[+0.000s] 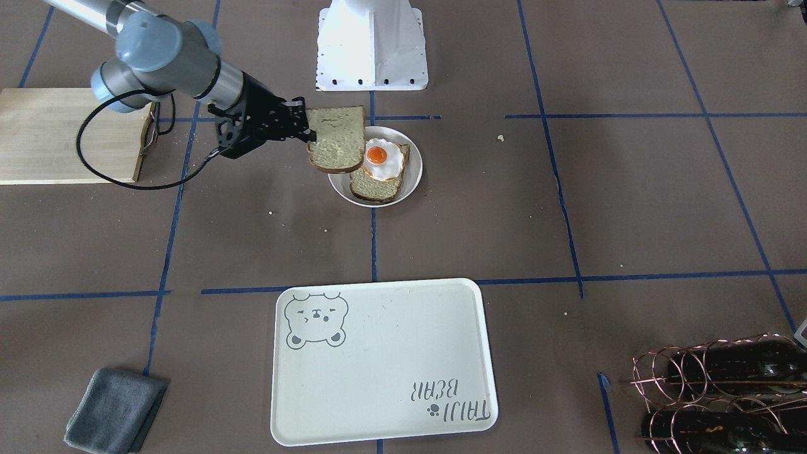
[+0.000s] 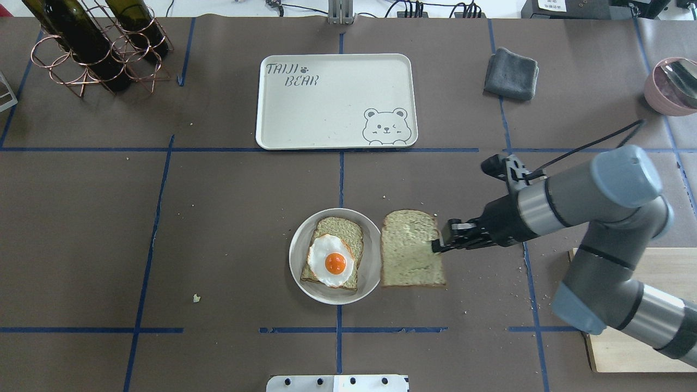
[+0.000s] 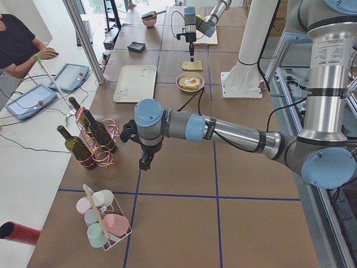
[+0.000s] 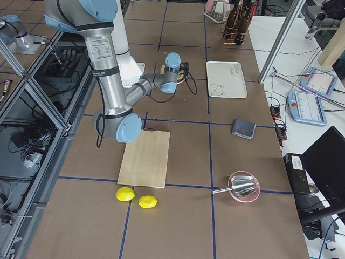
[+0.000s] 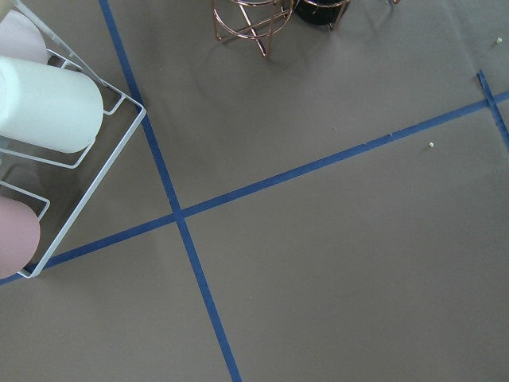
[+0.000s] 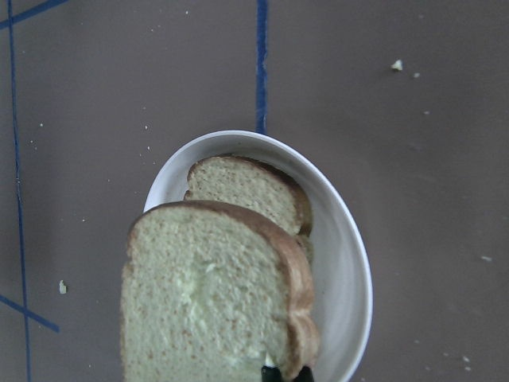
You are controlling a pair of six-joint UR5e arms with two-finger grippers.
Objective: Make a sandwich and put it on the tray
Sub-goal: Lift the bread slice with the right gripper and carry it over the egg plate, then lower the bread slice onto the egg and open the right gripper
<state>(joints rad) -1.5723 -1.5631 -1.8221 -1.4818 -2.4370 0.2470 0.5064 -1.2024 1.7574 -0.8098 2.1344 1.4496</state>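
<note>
Next, my right gripper puts the slice of tan bread down on top of the fried egg (image 1: 380, 163) in the plate.
My right gripper (image 2: 435, 246) is shut on the edge of a slice of tan bread (image 2: 411, 247) and holds it flat just to the right of the round white plate (image 2: 297, 272), its edge over the rim. The plate holds the other slice (image 2: 340, 228) with the fried egg (image 2: 331, 261) on top. In the right wrist view the held slice (image 6: 207, 302) covers the egg; the lower slice (image 6: 246, 191) shows behind it. The cream tray (image 2: 337, 100) lies bare farther out. My left gripper (image 3: 145, 162) hangs near the wine rack; I cannot tell whether it is open or shut.
A copper rack of wine bottles (image 2: 92, 49) stands at the far left. A grey cloth (image 2: 511, 73) and a pink bowl (image 2: 670, 84) lie at the far right. The wooden cutting board (image 2: 642, 305) lies under my right arm. A wire rack of cups (image 5: 48, 111) shows in the left wrist view.
</note>
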